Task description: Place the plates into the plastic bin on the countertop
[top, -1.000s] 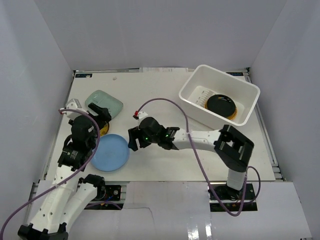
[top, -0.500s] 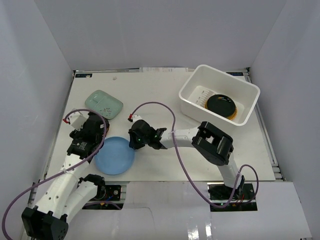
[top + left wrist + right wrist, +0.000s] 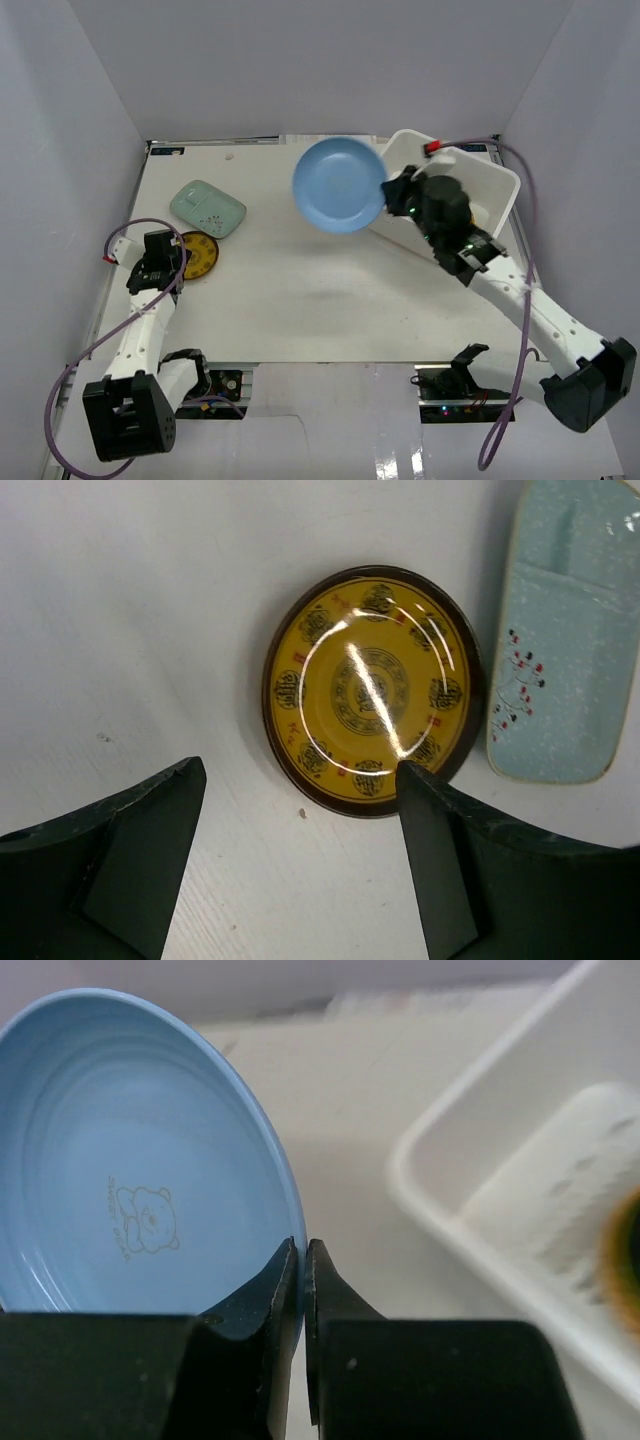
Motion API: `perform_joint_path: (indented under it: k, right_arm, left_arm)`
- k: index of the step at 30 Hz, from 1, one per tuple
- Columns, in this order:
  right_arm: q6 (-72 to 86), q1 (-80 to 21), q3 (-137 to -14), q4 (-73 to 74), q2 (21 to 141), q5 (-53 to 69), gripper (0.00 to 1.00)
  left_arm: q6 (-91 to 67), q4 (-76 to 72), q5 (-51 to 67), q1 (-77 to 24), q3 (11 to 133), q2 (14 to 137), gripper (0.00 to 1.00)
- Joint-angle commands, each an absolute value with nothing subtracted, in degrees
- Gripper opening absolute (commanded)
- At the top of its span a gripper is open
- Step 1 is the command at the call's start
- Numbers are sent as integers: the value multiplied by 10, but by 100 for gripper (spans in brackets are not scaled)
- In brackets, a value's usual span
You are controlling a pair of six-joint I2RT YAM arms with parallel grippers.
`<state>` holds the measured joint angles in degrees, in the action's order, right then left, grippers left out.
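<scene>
Next, I reach for the gold-patterned plate with my left gripper and close it on the plate's rim (image 3: 183, 267) (image 3: 271, 725), on the side away from the mint-green oblong plate.
My right gripper (image 3: 302, 1250) is shut on the rim of the light blue plate (image 3: 338, 185) (image 3: 130, 1190) and holds it in the air, just left of the white plastic bin (image 3: 500, 178) (image 3: 470, 1210). A dark plate with a yellowish edge shows at the right edge of the right wrist view, inside the bin (image 3: 625, 1260). On the countertop (image 3: 300, 290) at the left lie a gold-patterned plate (image 3: 200, 257) (image 3: 368, 690) and a mint-green oblong plate (image 3: 208, 208) (image 3: 565, 660). My left gripper (image 3: 300, 780) is open, low over the table beside the gold plate.
White walls enclose the table on three sides. The left arm's purple cable (image 3: 130, 232) loops near the left table edge. The right arm (image 3: 520, 295) stretches across the right side of the table, in front of the bin.
The right gripper shut on the blue plate at the front left, lifted it and carried it up to the bin. The left arm pulled back, uncovering the gold-patterned plate.
</scene>
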<state>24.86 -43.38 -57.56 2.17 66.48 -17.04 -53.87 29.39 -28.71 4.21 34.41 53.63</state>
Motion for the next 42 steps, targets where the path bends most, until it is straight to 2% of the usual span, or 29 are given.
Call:
perform_joint_path:
  k: [1, 5, 10, 17, 20, 21, 23, 24, 27, 30, 31, 33, 34, 37, 39, 42]
  right_arm:
    - [201, -308, -630, 79, 613, -221, 8]
    - [185, -122, -643, 116, 613, -200, 8]
    - [199, 29, -585, 112, 618, -135, 8]
    - [210, 73, -544, 97, 660, -91, 8]
    - [221, 73, -520, 77, 649, -64, 18]
    - [224, 73, -511, 71, 639, -55, 31]
    - [224, 73, -501, 69, 630, -35, 45]
    - [223, 73, -497, 69, 626, -30, 56]
    - [224, 73, -491, 77, 602, 12, 71]
    - [241, 70, -484, 65, 577, 62, 72]
    - [250, 61, -475, 51, 558, 91, 72]
    - [277, 41, -468, 36, 541, 113, 73]
    - [285, 9, -463, 28, 527, 119, 73]
    - [300, -76, -456, 11, 508, 95, 73]
    - [300, -109, -461, 10, 503, 80, 73]
    - [300, -141, -467, 12, 496, 75, 73]
  left_arm:
    - [-547, 244, -193, 100, 330, 564, 87]
    - [-565, 224, -153, 123, 326, 640, 88]
    - [-571, 200, -147, 129, 309, 671, 90]
    - [-577, 179, -140, 138, 301, 707, 91]
    - [-581, 149, -139, 142, 292, 723, 90]
    - [-581, 143, -135, 143, 292, 733, 86]
    - [-581, 135, -134, 145, 293, 741, 81]
    - [-584, 134, -134, 145, 294, 745, 79]
    - [-588, 130, -128, 146, 293, 750, 65]
    - [-589, 127, -134, 145, 288, 744, 49]
    - [-582, 127, -143, 146, 288, 741, 40]
    - [-577, 126, -152, 146, 287, 737, 34]
    - [-570, 127, -156, 146, 287, 739, 32]
    - [-561, 134, -172, 147, 296, 753, 17]
    - [-554, 141, -177, 147, 301, 759, 2]
    - [-540, 156, -186, 147, 308, 751, 0]
